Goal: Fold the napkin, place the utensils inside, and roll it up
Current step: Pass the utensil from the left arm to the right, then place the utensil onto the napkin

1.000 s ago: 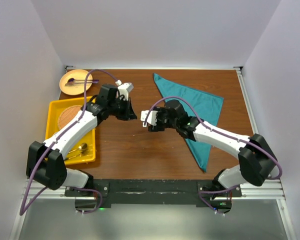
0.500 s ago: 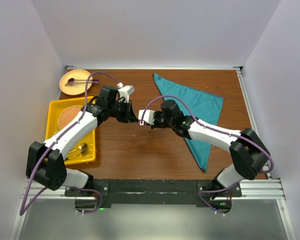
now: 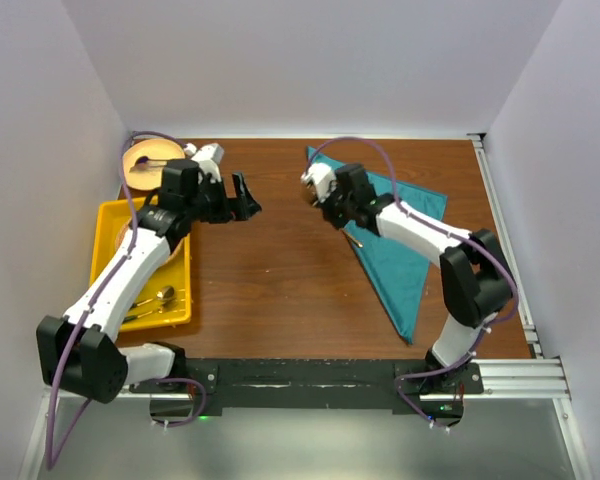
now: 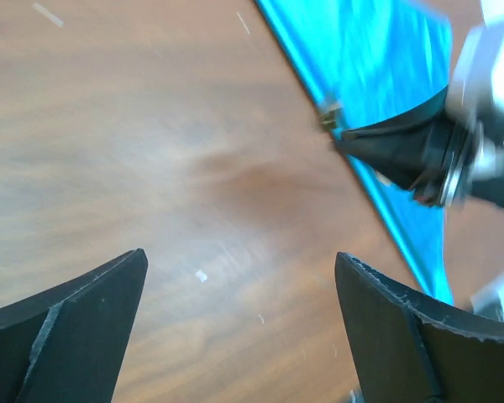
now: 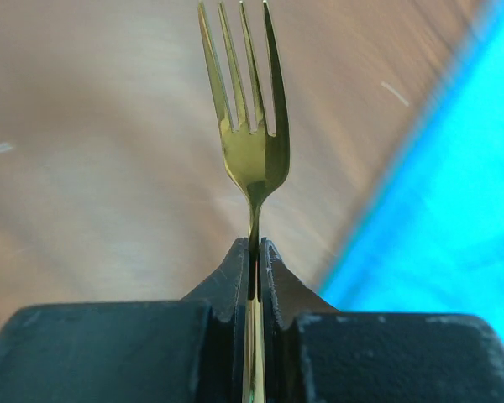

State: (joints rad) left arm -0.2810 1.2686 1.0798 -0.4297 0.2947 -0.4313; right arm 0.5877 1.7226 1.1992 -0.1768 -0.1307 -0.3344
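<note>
Next, I set the gold fork down with my right gripper just inside the teal napkin's long edge (image 3: 357, 230) that faces the yellow tray. The fork now hovers by the napkin's upper side.
The teal napkin (image 3: 405, 215) lies folded into a triangle on the right half of the table. My right gripper (image 5: 256, 243) is shut on the thin handle of a gold fork (image 5: 250, 143). Its tines stick out past the fingertips, over bare wood just left of the napkin's edge (image 5: 454, 193). From above, this gripper (image 3: 335, 213) hovers at the napkin's upper left side. My left gripper (image 3: 245, 195) is open and holds nothing, a hand's width left of the right one. Its view shows the fork tip (image 4: 328, 117) and the napkin (image 4: 378, 50). More gold utensils (image 3: 158, 298) lie in the tray.
A yellow tray (image 3: 108, 215) sits at the left edge with a round cork mat (image 3: 140, 232) in it. Behind it stands a shallow plate (image 3: 140, 165) holding a purple-tipped stick. White walls enclose the table on three sides.
The two grippers met at mid-table. The right one shut on the fork and the left one let go. The left drew back left, and the right carried the fork toward the napkin.
</note>
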